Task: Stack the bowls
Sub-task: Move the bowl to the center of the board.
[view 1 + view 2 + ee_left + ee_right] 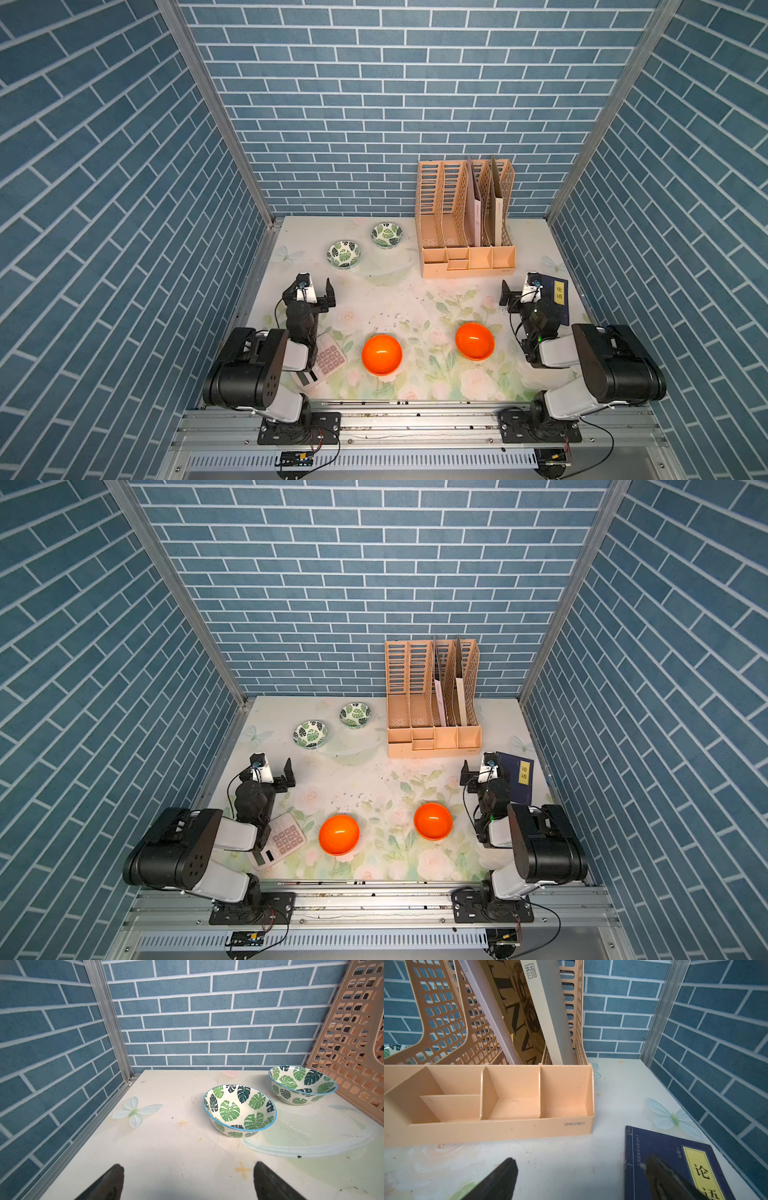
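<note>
Next, I close my left gripper on the rim of the nearer leaf bowl [328, 257] [204, 1106], on the side that faces away from the farther leaf bowl.
Two leaf-print bowls stand apart at the back left, one nearer [343, 254] [310, 734] [239, 1109] and one farther [387, 235] [355, 715] [302, 1083]. Two orange bowls sit near the front, the left one [381, 354] [338, 834] and the right one [474, 340] [433, 820]. My left gripper [316, 286] [274, 766] [188, 1166] hovers open and empty short of the nearer leaf bowl. At the right side my right gripper [519, 286] [478, 766] [581, 1160] is open too, one finger over a book's edge.
A peach file organizer [465, 249] [508, 1126] with folders stands at the back right, close beside the farther leaf bowl. A navy book [557, 299] [664, 1147] lies by the right wall. A calculator [328, 361] lies under the left arm. Brick walls enclose three sides.
</note>
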You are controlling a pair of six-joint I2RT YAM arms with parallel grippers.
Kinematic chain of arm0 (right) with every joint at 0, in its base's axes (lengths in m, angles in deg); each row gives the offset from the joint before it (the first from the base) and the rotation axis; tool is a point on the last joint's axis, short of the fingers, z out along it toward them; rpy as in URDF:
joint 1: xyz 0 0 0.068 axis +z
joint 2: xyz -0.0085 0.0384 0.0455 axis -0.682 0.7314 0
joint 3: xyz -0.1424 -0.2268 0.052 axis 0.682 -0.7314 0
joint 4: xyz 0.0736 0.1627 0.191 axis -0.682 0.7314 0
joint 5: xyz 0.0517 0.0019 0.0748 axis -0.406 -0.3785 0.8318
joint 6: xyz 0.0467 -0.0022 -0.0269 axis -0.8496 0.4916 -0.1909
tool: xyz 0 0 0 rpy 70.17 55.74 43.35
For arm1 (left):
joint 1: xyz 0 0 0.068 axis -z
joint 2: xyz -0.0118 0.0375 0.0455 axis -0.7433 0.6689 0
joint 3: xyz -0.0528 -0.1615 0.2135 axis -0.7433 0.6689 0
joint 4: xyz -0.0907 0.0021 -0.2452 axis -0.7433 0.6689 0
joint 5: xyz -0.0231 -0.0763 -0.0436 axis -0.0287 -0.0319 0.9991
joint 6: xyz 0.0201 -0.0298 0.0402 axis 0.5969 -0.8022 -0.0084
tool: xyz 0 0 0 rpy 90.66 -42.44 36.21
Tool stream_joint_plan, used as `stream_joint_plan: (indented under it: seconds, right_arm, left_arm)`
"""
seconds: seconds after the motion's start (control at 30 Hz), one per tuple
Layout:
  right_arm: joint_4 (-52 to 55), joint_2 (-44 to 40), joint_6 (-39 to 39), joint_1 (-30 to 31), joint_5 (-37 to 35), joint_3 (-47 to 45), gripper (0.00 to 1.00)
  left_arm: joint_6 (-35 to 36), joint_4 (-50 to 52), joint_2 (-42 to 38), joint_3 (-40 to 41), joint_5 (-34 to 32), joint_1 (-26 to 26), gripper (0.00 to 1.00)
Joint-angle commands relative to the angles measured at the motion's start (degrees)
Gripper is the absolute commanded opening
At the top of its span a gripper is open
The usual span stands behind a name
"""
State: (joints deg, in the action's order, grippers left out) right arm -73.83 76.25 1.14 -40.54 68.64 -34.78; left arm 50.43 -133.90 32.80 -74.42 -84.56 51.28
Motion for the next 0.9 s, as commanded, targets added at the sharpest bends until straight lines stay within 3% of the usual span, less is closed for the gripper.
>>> stream_joint_plan:
  seconds: [0.0,0.87]
  right_arm:
    - [-1.82,0.21,1.8,-0.01,0.41,0.43,1.0]
    - [-1.32,0.32,1.73,-0.06,0.7,0.69,1.0]
  left_arm:
    - [-0.24,-1.1,0.15,-0.46,0.05,-0.36,1.0]
    - [-0.9,0.4,0.12,-1.41,0.91,-1.06,1.0]
